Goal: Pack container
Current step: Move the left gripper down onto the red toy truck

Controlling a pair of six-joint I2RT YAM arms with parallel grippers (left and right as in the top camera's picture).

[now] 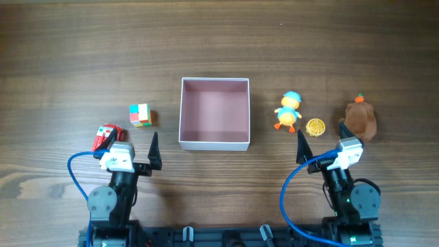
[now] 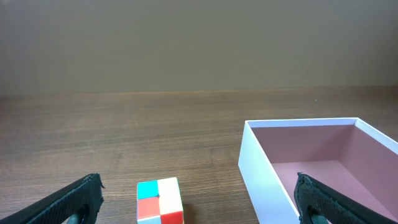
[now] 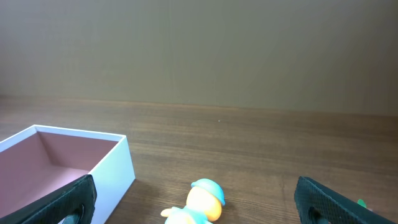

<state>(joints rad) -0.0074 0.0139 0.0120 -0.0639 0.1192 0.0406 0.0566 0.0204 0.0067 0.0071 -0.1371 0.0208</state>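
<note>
I need to next move my open left gripper down onto the red toy car, with the fingers at the sides of the car's roof (image 1: 107,132).
The container (image 1: 214,142), a square white box with a dusty pink inside, stands empty at the table's middle; it also shows in the left wrist view (image 2: 264,171) and the right wrist view (image 3: 112,165). A colour cube (image 1: 140,114) (image 2: 160,200) lies to its left, a red toy car (image 1: 106,135) further left. To the right lie a yellow duck with a blue cap (image 1: 289,111) (image 3: 202,202), a small yellow round toy (image 1: 315,126) and a brown plush (image 1: 360,120). My left gripper (image 1: 129,142) is open and empty just short of the cube. My right gripper (image 1: 322,137) is open and empty just short of the duck.
The wooden table (image 1: 68,62) runs past all the toys. The arm bases and blue cables (image 1: 291,192) sit at the near edge.
</note>
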